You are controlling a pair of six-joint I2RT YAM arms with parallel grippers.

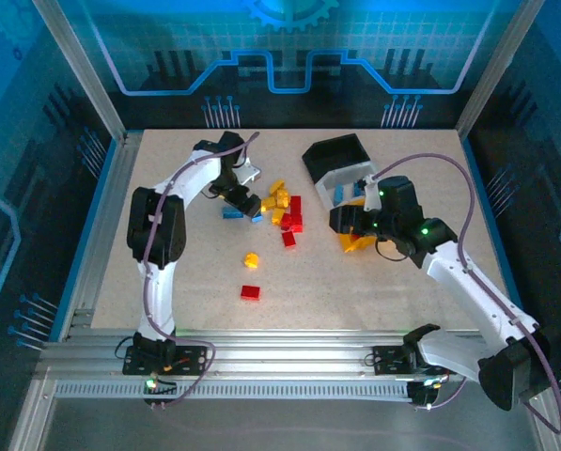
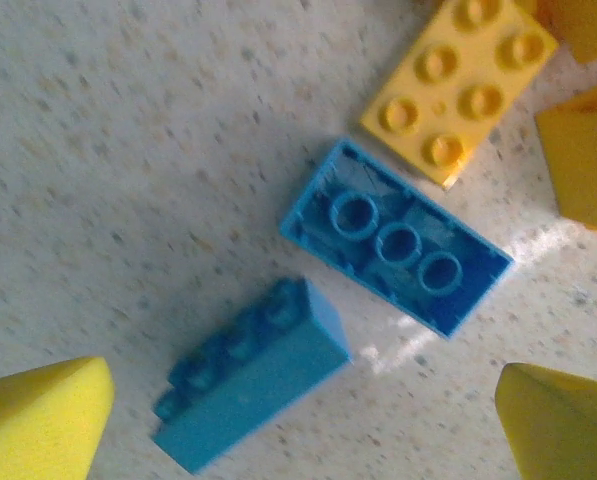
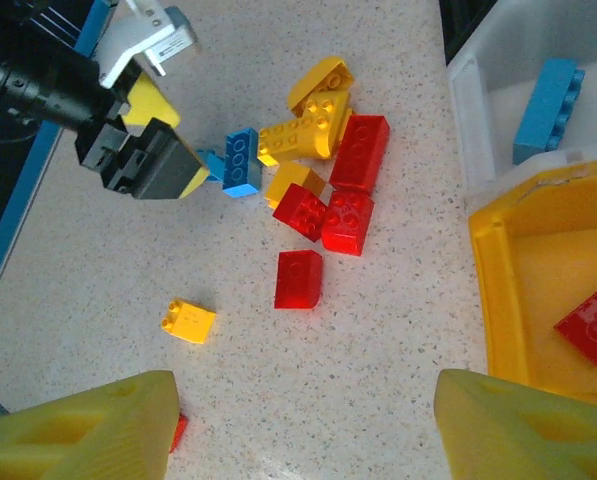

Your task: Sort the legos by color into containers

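My left gripper is facing the blue brick, which lies on its side slanting lengthwise across its opening, so it should go lower, line up and pinch the brick's narrow width [image 2: 248, 372].
My left gripper [image 1: 240, 201] [image 2: 298, 430] hangs open, low over the left end of the lego pile [image 1: 282, 209]. A blue brick [image 2: 253, 380] lying on its side sits between its yellow fingertips [image 2: 40, 420], untouched. An upside-down blue brick [image 2: 393, 235] and a yellow brick [image 2: 458, 85] lie just beyond. My right gripper [image 1: 350, 227] [image 3: 298, 430] is open over bare table beside the yellow bin [image 3: 498, 270], which holds a red brick [image 3: 593, 325]. The white bin [image 3: 468, 110] holds a blue brick [image 3: 548, 95]. The black bin [image 1: 336, 150] stands behind.
A loose red brick [image 3: 299, 279] and a small yellow one [image 3: 189, 321] lie near the front of the pile. Another red brick [image 1: 250, 292] lies closer to the arms' bases. Blue rails [image 1: 92, 235] edge the table.
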